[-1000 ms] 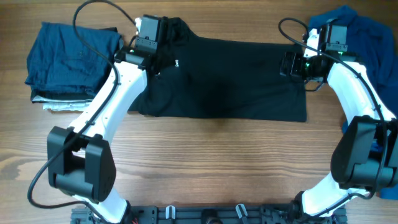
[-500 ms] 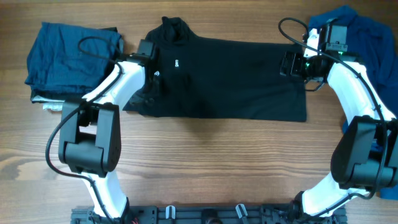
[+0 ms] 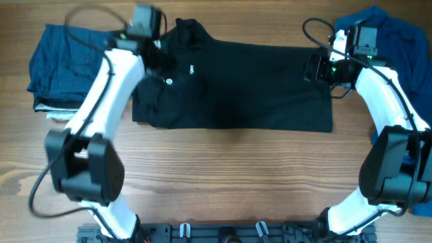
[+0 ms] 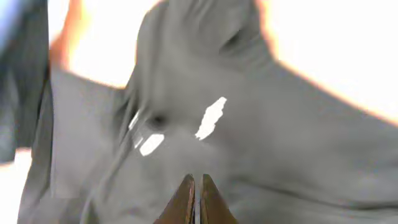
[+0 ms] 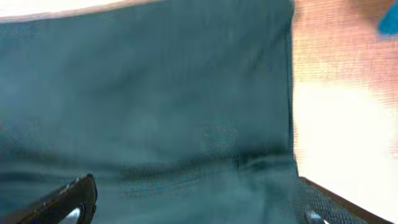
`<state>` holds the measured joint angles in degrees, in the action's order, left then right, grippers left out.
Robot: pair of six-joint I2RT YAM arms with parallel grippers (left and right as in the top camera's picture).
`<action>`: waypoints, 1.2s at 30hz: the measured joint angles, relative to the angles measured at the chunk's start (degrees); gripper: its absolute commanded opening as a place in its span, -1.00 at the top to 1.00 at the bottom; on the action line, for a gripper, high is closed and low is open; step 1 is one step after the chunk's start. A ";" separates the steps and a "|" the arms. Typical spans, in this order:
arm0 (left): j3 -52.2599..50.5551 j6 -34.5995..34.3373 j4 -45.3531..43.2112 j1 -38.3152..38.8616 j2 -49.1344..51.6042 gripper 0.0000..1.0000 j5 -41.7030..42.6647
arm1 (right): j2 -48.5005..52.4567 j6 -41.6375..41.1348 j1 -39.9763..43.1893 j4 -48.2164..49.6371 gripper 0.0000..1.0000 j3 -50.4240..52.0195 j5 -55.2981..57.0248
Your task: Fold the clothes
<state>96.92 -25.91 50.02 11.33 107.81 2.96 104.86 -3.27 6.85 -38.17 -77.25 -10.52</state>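
The far corner [image 3: 322,50] [image 5: 266,11] of the black collared shirt, at the end away from its collar, near the blue shirt, should be grabbed next by my right gripper.
The black collared shirt [image 3: 256,84] lies spread across the table, collar at the upper left, with a small white logo [image 3: 191,69]. My left gripper [image 3: 160,57] hovers above the shirt's chest by the collar. In the left wrist view its fingertips [image 4: 194,186] are closed together with nothing between them, and the logo [image 4: 211,118] lies just ahead. My right gripper [image 3: 314,69] sits at the shirt's right edge. In the right wrist view it [image 5: 199,211] is wide open with shirt fabric [image 5: 174,112] between its fingers. A bright blue shirt [image 3: 398,40] lies crumpled at the far right.
A folded pile of dark blue clothes [image 3: 74,64] sits at the far left on the wooden table [image 3: 229,175]. The blue shirt lies under and behind my right arm. The arm bases stand at the front edge.
My left arm dropped to the shirt's left sleeve, then swung up and back toward the collar; the shirt's left side now lies squarer. The right arm has not moved.
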 measured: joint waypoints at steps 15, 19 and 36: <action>23.52 1.95 -4.85 -2.78 8.57 0.92 1.84 | 0.17 0.79 0.00 -10.38 -0.84 -26.45 2.75; 23.45 4.46 -13.33 -3.43 17.05 0.74 2.97 | 5.99 1.05 0.00 -7.23 -0.85 -26.49 5.51; 23.47 9.33 -31.01 -3.43 34.32 0.23 4.46 | 21.62 3.65 0.00 -0.63 -0.86 -26.34 9.33</action>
<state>120.40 -16.58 19.00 7.90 142.12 7.42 126.48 0.38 6.85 -38.81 -103.59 -1.19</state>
